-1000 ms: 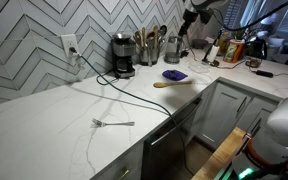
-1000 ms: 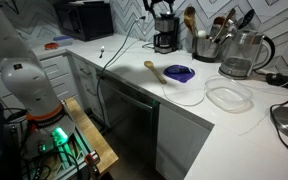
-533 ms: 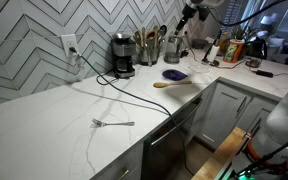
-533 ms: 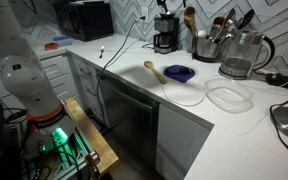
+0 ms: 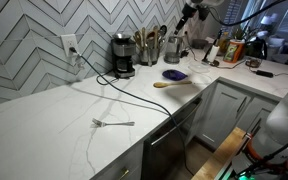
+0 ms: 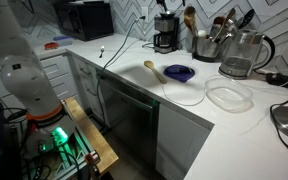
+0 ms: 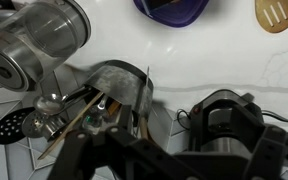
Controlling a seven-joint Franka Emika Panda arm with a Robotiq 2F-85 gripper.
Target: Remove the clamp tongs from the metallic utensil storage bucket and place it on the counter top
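I will close my gripper on the upper end of the clamp tongs [image 5: 155, 32] [image 7: 145, 116], where their thin metal arms stick up out of the metallic utensil bucket.
The metallic utensil bucket [image 5: 149, 50] stands at the back of the white counter top [image 5: 74, 110], between a coffee maker and a kettle. It also shows in the other exterior view [image 6: 206, 44] and in the wrist view [image 7: 119, 88]. Several utensils stick out of it, and I cannot pick out the clamp tongs among them. My gripper [image 5: 187, 13] hangs high above the counter, above the coffee maker's side of the bucket and apart from it. In the wrist view its fingers [image 7: 174, 160] look spread and empty.
A black coffee maker [image 5: 122, 56], glass kettle [image 5: 174, 48], purple bowl [image 5: 174, 74], wooden spoon [image 5: 166, 84] and fork [image 5: 112, 123] lie on the counter. A black cable [image 5: 119, 88] crosses it. A clear rectangular plastic container [image 6: 227, 95] lies near the kettle [image 6: 239, 55].
The gripper has shifted slightly towards the bucket compared with a second ago. Nothing on the counter has moved.
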